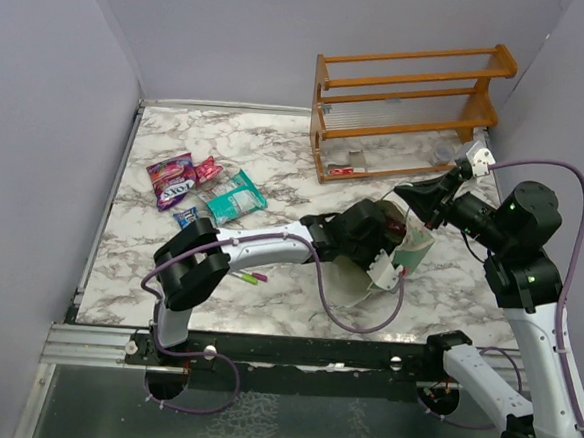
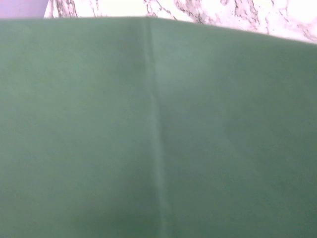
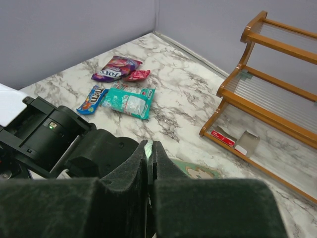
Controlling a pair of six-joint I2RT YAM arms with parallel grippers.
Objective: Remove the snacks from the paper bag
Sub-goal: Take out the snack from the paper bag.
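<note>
The paper bag's green side blocks my left gripper's view of the snacks. Next, I back off and take a packet inside the paper bag's opening [image 1: 396, 224].
The pale green paper bag [image 1: 416, 252] lies right of the table's middle, its mouth toward the left arm. My right gripper [image 1: 412, 198] is shut on the bag's handle; in the right wrist view a pale strip of the handle shows between its pads [image 3: 150, 148], with a patterned bag panel [image 3: 198, 172] below. My left gripper [image 1: 383, 241] reaches into the bag mouth with its fingers hidden; the left wrist view shows mostly green paper [image 2: 158, 129]. A purple packet [image 1: 169, 179], a pink one [image 1: 207, 170], a teal one [image 1: 235, 198] and a blue one [image 1: 185, 215] lie on the table at the left.
An orange wooden rack [image 1: 410, 102] stands at the back right, with a small red-and-white item [image 1: 342, 169] at its foot. Two marker pens [image 1: 251, 275] lie under the left arm. Grey walls enclose the marble table [image 1: 277, 148] on three sides.
</note>
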